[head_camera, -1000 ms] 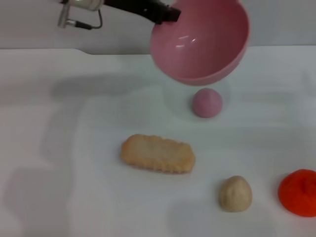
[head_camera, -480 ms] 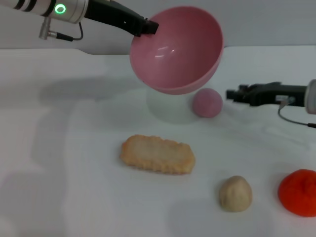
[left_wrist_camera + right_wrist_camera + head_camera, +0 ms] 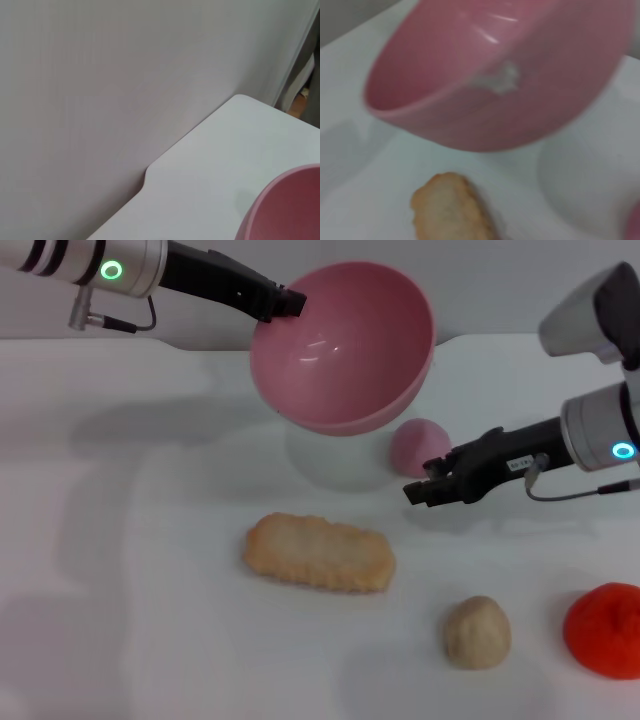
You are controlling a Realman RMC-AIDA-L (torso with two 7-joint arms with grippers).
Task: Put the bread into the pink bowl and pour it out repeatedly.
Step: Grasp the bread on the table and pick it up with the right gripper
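My right gripper moves to the bread next and closes on its end (image 3: pixel 370 564) nearest the beige lump.
My left gripper (image 3: pixel 287 302) is shut on the rim of the pink bowl (image 3: pixel 340 350) and holds it tilted in the air at the back middle, its empty inside facing forward. The bowl's edge shows in the left wrist view (image 3: pixel 287 210) and it fills the upper part of the right wrist view (image 3: pixel 495 75). The bread (image 3: pixel 318 552) lies flat on the white table in front of the bowl, pale side up; its end shows in the right wrist view (image 3: pixel 450 210). My right gripper (image 3: pixel 413 492) reaches in from the right, above the table, just right of and behind the bread.
A small solid pink dome (image 3: pixel 418 445) sits under the bowl's right side, just behind my right gripper. A small round beige lump (image 3: pixel 477 632) and a red-orange blob (image 3: pixel 605 628) lie at the front right. The table's far edge meets a grey wall (image 3: pixel 100 100).
The bowl has moved left and down a little in my left gripper. My right arm has come in from the right and moved leftward toward the bread. The bread has not moved.
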